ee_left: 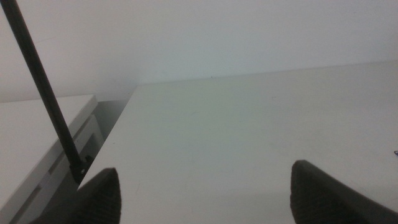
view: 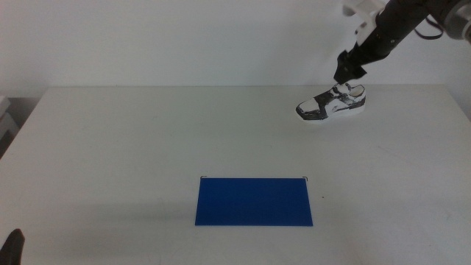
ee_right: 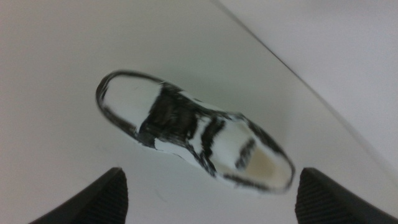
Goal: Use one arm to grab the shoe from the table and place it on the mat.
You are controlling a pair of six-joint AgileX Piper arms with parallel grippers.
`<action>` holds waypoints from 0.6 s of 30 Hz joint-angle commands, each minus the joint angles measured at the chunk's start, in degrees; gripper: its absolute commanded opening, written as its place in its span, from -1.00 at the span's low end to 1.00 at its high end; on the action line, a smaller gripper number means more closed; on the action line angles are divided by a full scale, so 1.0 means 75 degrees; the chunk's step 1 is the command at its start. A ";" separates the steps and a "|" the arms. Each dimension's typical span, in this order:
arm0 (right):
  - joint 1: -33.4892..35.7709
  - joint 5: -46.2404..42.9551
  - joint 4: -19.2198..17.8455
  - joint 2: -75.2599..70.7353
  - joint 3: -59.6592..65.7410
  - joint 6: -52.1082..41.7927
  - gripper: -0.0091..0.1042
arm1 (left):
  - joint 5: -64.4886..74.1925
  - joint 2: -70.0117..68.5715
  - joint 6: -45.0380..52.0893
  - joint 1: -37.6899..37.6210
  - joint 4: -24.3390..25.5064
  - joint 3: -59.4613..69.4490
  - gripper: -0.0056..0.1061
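My right gripper is to close on the middle part (view: 338,100) (ee_right: 217,138) of the shoe, across both sides, just in front of the shoe's foot opening.
The shoe (view: 333,104), a small white sneaker with black and grey panels, stands on the table (view: 147,147) at the far right. My right arm comes in from the upper right, and its gripper (view: 348,68) hangs just above the shoe's heel end. In the right wrist view the shoe (ee_right: 193,134) lies below the open gripper (ee_right: 211,199), whose jaws stand wide apart and hold nothing. The blue mat (view: 253,201) lies flat near the front middle. My left gripper (ee_left: 211,193) is open and empty, waiting at the table's front left corner (view: 12,246).
A white shelf unit (ee_left: 37,143) stands beside the table's left edge, with a thin black rod (ee_left: 43,93) in the left wrist view. The table's back edge runs just behind the shoe.
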 commanded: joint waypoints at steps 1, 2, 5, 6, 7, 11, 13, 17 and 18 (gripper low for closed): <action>-0.0038 -0.0255 0.0295 -0.0427 -0.0277 -0.1676 0.82 | -0.0596 -0.0192 -0.0022 -0.0051 -0.0073 0.0022 0.77; -0.0038 -0.0255 0.0315 -0.0402 -0.0277 -0.2302 0.82 | -0.0596 -0.0192 -0.0022 -0.0051 -0.0073 0.0022 0.77; -0.0100 -0.0250 0.0315 -0.0335 -0.0277 -0.3968 0.82 | -0.0596 -0.0192 -0.0022 -0.0051 -0.0073 0.0022 0.77; -0.0134 -0.0273 0.0315 -0.0319 -0.0277 -0.4388 0.82 | -0.0596 -0.0192 -0.0022 -0.0051 -0.0073 0.0022 0.77; -0.0185 -0.0281 0.0344 -0.0299 -0.0277 -0.4875 0.82 | -0.0596 -0.0192 -0.0022 -0.0051 -0.0073 0.0022 0.77; -0.0251 -0.0263 0.0442 -0.0205 -0.0277 -0.6193 0.82 | -0.0596 -0.0192 -0.0022 -0.0051 -0.0073 0.0022 0.77; -0.0251 -0.0280 0.0457 -0.0095 -0.0261 -0.6607 0.82 | -0.0596 -0.0192 -0.0022 -0.0051 -0.0073 0.0022 0.77; -0.0251 -0.0296 0.0681 0.0176 -0.0261 -0.7317 0.82 | -0.0596 -0.0192 -0.0022 -0.0051 -0.0073 0.0022 0.77; -0.0251 -0.0310 0.0734 0.0213 -0.0261 -0.7429 0.82 | -0.0596 -0.0192 -0.0022 -0.0051 -0.0073 0.0022 0.77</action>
